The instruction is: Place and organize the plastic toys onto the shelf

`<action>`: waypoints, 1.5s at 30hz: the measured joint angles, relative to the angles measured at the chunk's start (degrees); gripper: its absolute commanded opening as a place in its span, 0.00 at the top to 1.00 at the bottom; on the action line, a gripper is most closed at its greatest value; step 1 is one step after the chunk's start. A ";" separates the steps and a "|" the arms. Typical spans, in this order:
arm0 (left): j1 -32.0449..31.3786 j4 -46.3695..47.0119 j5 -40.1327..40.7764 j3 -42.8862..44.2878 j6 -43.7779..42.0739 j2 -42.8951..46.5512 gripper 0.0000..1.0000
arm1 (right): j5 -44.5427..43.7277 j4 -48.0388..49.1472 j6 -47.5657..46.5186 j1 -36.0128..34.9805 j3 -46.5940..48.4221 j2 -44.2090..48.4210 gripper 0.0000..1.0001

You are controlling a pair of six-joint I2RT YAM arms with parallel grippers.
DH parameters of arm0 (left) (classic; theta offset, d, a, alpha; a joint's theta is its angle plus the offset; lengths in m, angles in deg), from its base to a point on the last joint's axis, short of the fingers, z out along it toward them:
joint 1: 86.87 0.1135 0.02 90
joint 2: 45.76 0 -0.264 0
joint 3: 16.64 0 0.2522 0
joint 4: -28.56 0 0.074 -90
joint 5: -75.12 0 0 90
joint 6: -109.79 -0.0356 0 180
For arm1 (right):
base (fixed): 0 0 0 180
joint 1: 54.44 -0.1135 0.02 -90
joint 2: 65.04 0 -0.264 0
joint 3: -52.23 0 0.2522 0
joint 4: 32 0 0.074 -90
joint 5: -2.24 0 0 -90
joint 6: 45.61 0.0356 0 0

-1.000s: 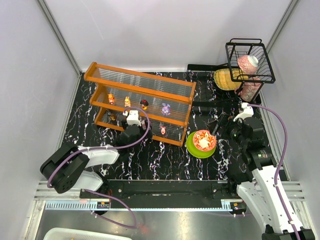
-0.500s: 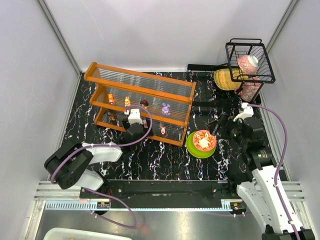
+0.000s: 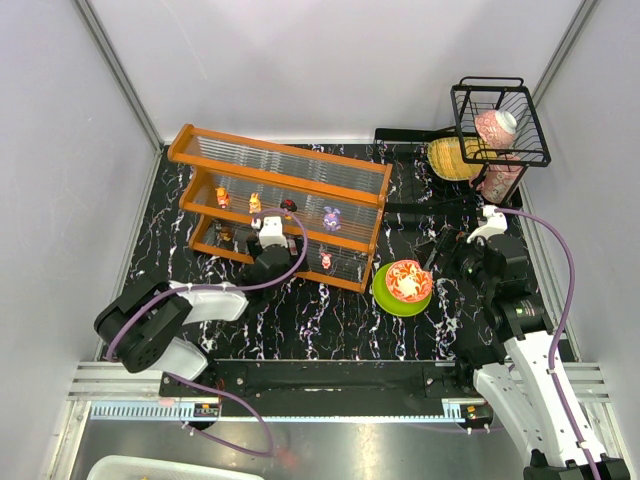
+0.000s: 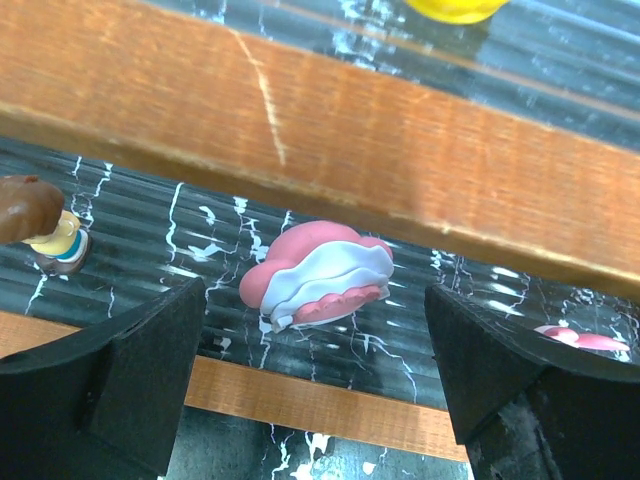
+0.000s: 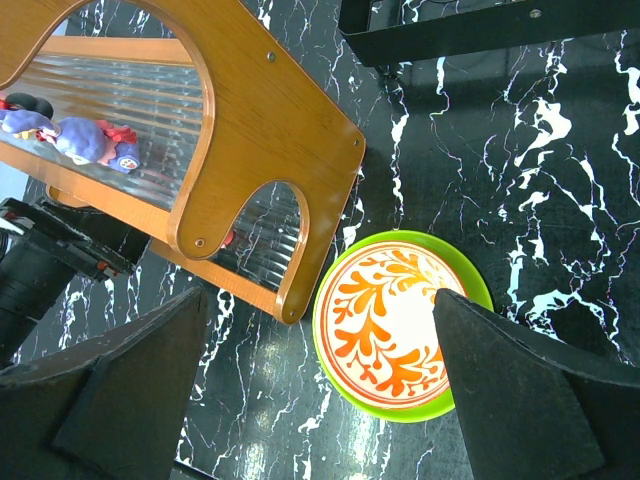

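Observation:
The pink and white toy sits crooked to the shelf's front rail, so the left gripper needs to take hold of the toy and turn it along the rail [image 4: 300, 397].
The orange-framed shelf [image 3: 280, 190] stands at the back left. Several toys stand on its middle tier: an orange one [image 3: 222, 197], a yellow-orange one [image 3: 254, 203], a red one [image 3: 288, 206] and a purple one [image 3: 331, 217]. A pink one [image 3: 325, 260] is on the lower tier. My left gripper [image 3: 268, 238] is open at the front of the lower tier. In the left wrist view a pink and white toy [image 4: 318, 278] lies on its side on the ribbed panel, just beyond the open left gripper [image 4: 315, 380]. My right gripper [image 5: 320, 380] is open and empty above the plate.
A green plate [image 3: 383, 297] with a red-patterned bowl [image 3: 408, 280] sits right of the shelf. A black wire basket [image 3: 500, 120] holding a pink bowl stands at the back right, beside a yellow object [image 3: 448, 158]. A brown-headed toy [image 4: 45, 220] stands left of the pink one.
My left arm has moved a little forward and right, bringing its gripper closer into the shelf's lower tier. The right arm has not moved.

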 measured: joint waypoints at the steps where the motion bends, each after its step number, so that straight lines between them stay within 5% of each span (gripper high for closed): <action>1: 0.00 0.00 0.02 0.13 0.00 -0.15 0.07 | 0.00 0.00 0.02 0.00 0.00 0.00 0.00; 9: 0.00 0.42 0.07 1.16 0.15 -1.49 0.10 | 0.00 0.00 0.00 0.00 0.00 0.00 0.00; 24: 0.00 0.96 -0.02 1.33 0.57 -2.01 0.32 | 0.00 0.00 0.00 0.00 0.00 -0.04 0.00; 45: 0.00 2.14 -0.61 1.27 0.57 -2.54 0.39 | -0.02 -0.02 0.00 0.00 0.00 -0.04 0.00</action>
